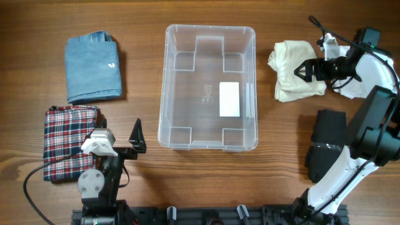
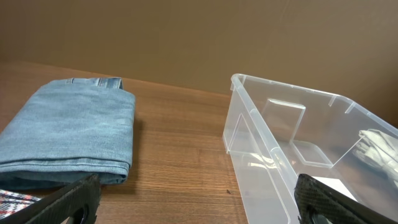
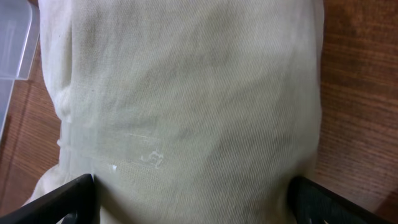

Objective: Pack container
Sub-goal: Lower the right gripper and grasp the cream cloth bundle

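The robot's right gripper should close on the middle of the folded cream cloth (image 1: 310,70) (image 3: 194,202), between its far and near ends, pinching it together.
The container (image 1: 164,94), a large clear plastic tub with a white label (image 1: 229,99) on its floor, stands in the middle of the table and holds nothing. My left gripper (image 1: 119,130) hovers open near the front left, between the plaid cloth (image 1: 65,140) and the tub. In the left wrist view its jaws (image 2: 199,208) stand wide over bare wood, with the container (image 2: 292,93) to the right. My right gripper (image 1: 302,70) is open over a folded cream cloth (image 1: 294,81). In the right wrist view its fingers (image 3: 65,202) straddle the cream cloth (image 3: 186,93).
Folded blue jeans (image 1: 94,67) lie at the back left, also in the left wrist view (image 2: 68,130). A black folded cloth (image 1: 328,134) lies at the right under the right arm. A black cable (image 1: 34,187) trails at the front left.
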